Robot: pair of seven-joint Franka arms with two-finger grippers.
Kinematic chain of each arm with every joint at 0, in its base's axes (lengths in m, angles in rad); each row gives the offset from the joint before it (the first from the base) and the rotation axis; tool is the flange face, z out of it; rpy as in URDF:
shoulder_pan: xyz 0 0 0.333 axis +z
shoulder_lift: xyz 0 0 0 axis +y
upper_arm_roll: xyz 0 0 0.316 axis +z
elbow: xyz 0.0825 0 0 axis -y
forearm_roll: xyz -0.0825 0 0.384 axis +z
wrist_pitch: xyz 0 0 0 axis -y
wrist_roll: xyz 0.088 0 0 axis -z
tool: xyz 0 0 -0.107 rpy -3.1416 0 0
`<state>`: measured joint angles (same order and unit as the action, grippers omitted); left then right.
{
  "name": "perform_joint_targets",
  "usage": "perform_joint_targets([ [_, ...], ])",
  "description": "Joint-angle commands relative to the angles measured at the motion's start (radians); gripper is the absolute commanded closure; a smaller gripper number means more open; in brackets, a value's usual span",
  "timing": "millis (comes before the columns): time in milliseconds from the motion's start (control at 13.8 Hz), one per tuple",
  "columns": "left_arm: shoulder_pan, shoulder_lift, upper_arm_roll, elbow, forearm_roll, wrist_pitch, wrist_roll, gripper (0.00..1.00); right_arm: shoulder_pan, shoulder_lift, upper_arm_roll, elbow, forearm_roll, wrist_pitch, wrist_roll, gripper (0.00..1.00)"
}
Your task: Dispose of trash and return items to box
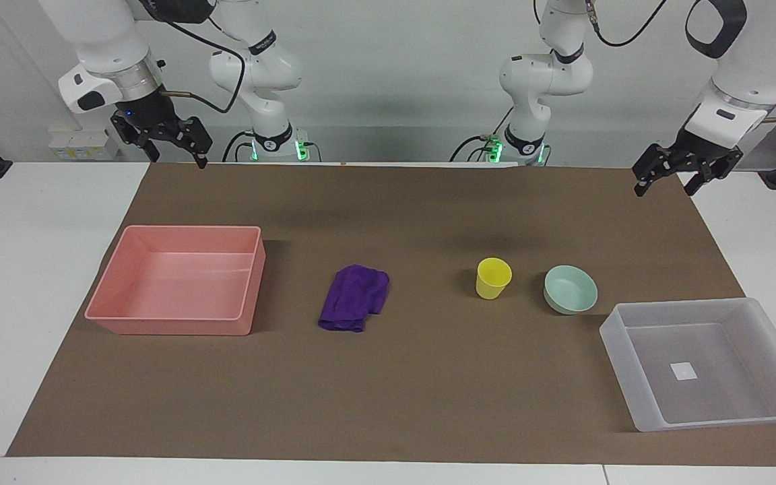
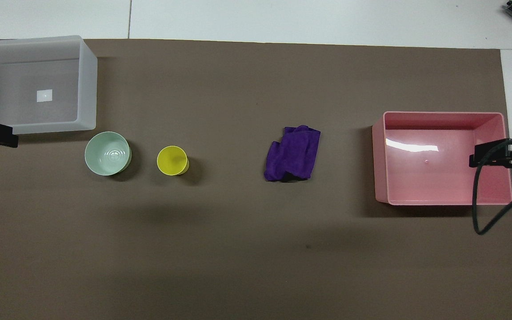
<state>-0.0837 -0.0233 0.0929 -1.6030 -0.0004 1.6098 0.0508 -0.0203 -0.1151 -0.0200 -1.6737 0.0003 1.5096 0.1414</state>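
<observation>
Next, I close my left gripper on the rim of the mint-green bowl (image 2: 86, 147), at the side farthest from the yellow cup.
A purple cloth rag (image 1: 354, 296) (image 2: 294, 153) lies crumpled mid-mat. A yellow cup (image 1: 493, 278) (image 2: 172, 160) stands upright beside a mint-green bowl (image 1: 570, 289) (image 2: 107, 153), toward the left arm's end. The translucent box (image 1: 688, 304) (image 2: 88, 84) with a white sticker holds nothing and lies beside the bowl, farther from the robots. My left gripper (image 1: 664, 188) is open, empty and raised over the mat's edge at its own end. My right gripper (image 1: 179, 158) is open, empty and raised over the pink bin.
A pink rectangular bin (image 1: 172, 327) (image 2: 379, 155) with nothing in it stands toward the right arm's end, beside the rag. A brown mat (image 1: 428, 391) covers most of the white table. The right gripper's cable (image 2: 476, 213) hangs by the pink bin.
</observation>
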Motion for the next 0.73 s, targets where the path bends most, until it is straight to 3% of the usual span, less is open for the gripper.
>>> perform_joint_targets([
  [0, 0.005, 0.006, -0.004, 0.014, 0.005, -0.022, 0.006, 0.0, -0.016, 0.014, 0.002, 0.038, 0.005, 0.011, 0.01, 0.0],
  [145, 0.001, 0.005, -0.004, 0.014, 0.007, -0.025, 0.004, 0.0, -0.02, 0.037, 0.002, 0.069, 0.004, 0.014, 0.014, 0.0],
  [509, 0.001, -0.003, -0.002, 0.006, 0.008, -0.025, 0.001, 0.0, 0.002, 0.02, 0.012, 0.026, 0.004, 0.056, 0.069, 0.0],
  [655, 0.011, -0.015, -0.004, -0.037, -0.001, 0.075, 0.006, 0.0, 0.061, 0.009, 0.018, -0.027, 0.004, 0.145, 0.148, 0.0],
])
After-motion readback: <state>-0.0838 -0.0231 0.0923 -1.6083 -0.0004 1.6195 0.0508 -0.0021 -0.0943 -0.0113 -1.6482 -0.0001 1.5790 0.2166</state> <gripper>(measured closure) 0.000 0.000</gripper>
